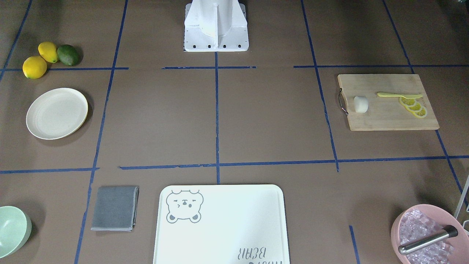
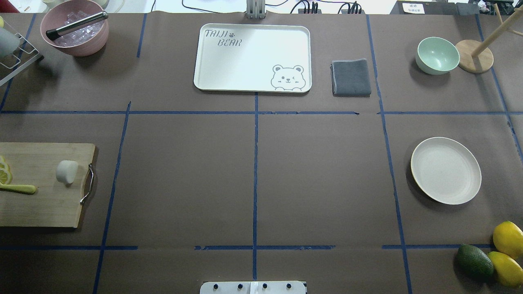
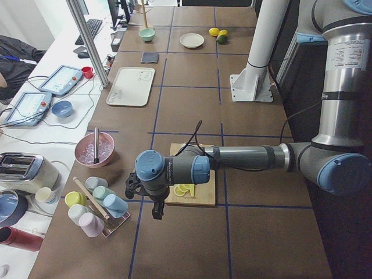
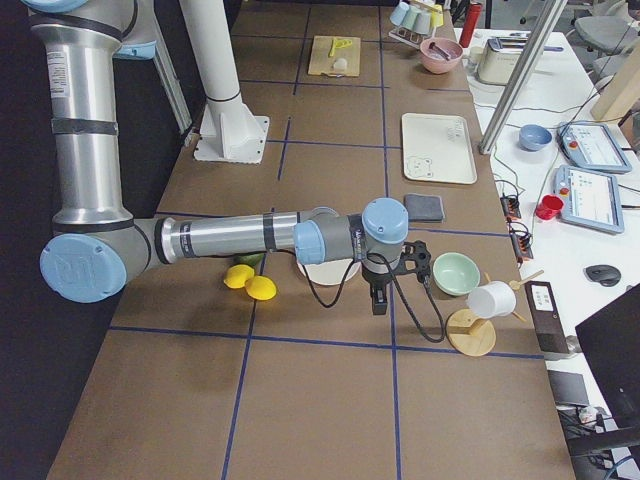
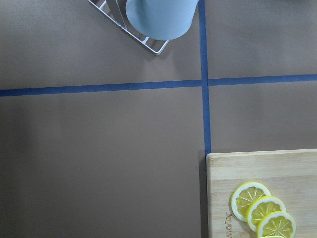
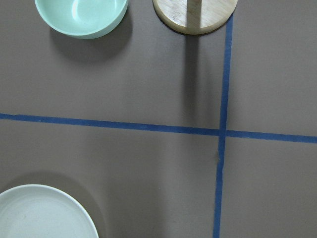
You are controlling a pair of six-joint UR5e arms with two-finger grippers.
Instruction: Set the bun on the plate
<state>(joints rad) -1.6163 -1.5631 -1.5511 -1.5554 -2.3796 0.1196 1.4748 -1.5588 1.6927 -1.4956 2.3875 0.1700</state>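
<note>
The robot's right gripper should go to the plate next and grasp its rim point(image 1: 28, 110) on the side that faces away from the cutting board.
The bun point(image 1: 360, 104) is a small white lump lying near the handle end of a wooden cutting board point(image 1: 388, 117); it also shows in the overhead view point(image 2: 66, 171). The plate point(image 1: 56, 113) is round, cream-white and bare, at the table's other end point(image 2: 445, 170); its rim shows in the right wrist view point(image 6: 39, 213). My left gripper point(image 3: 157, 212) hangs beyond the board's outer end. My right gripper point(image 4: 379, 303) hangs beyond the plate's outer side. Both show only in the side views, and both are open.
Lemon slices point(image 1: 414, 107) and a yellow spoon point(image 1: 399, 95) share the board. Two lemons and an avocado point(image 2: 474, 261) lie near the plate. A bear-print tray point(image 2: 253, 57), grey cloth point(image 2: 351, 77), green bowl point(image 2: 437, 55), wooden stand point(image 2: 474, 56), pink ice bowl point(image 2: 75, 32) and cup rack point(image 3: 96, 203) line the far side.
</note>
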